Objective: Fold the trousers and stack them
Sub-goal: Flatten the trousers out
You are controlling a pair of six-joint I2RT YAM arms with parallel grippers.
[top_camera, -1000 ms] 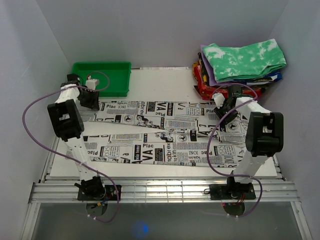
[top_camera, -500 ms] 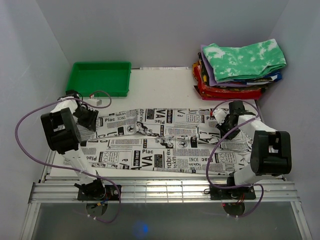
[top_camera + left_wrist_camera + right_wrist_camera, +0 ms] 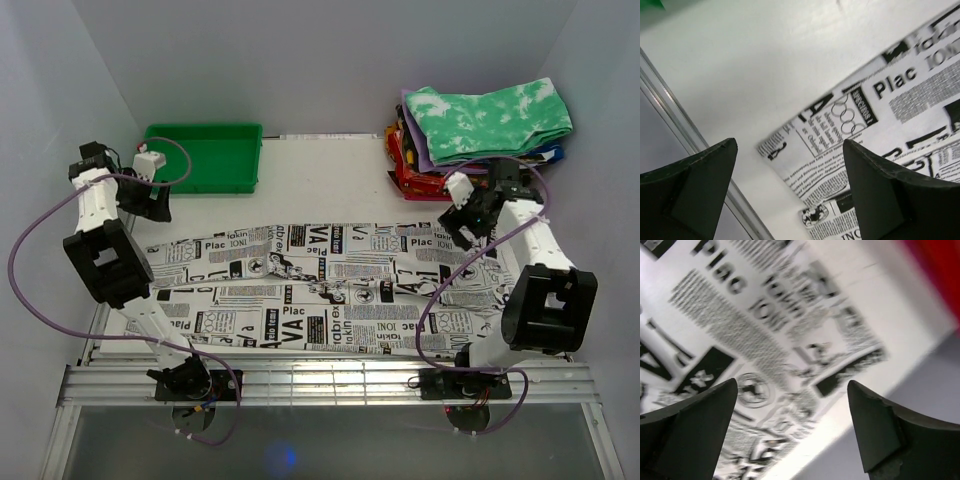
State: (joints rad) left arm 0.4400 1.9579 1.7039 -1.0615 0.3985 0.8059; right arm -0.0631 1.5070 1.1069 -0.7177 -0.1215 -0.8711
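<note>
The trousers' far corner point(image 3: 149, 248) point(image 3: 769, 147), the one closest to the green tray, is next for my left gripper to go down to and close on.
The trousers point(image 3: 320, 285), white with black newspaper print, lie lengthwise across the table point(image 3: 320, 180), doubled over with a rumpled middle. My left gripper point(image 3: 153, 207) hovers open beyond their left end, beside the green tray. In the left wrist view, the left gripper point(image 3: 790, 167) holds nothing, and a corner of the trousers point(image 3: 880, 125) lies below its spread fingers point(image 3: 690, 195). My right gripper point(image 3: 465, 232) hangs open over the right end. The right wrist view shows the right gripper point(image 3: 792, 410) empty above the blurred trousers point(image 3: 740, 325) and their edge.
A green tray point(image 3: 203, 157) sits at the back left. A pile of folded clothes point(image 3: 480, 140) with a green-and-white garment on top stands at the back right, its red layer point(image 3: 940, 270) close to my right gripper. A metal rail point(image 3: 685, 130) borders the table's left edge.
Both grippers have opened and let go of the trousers, then lifted away toward the back. The far leg now lies alongside the near one.
</note>
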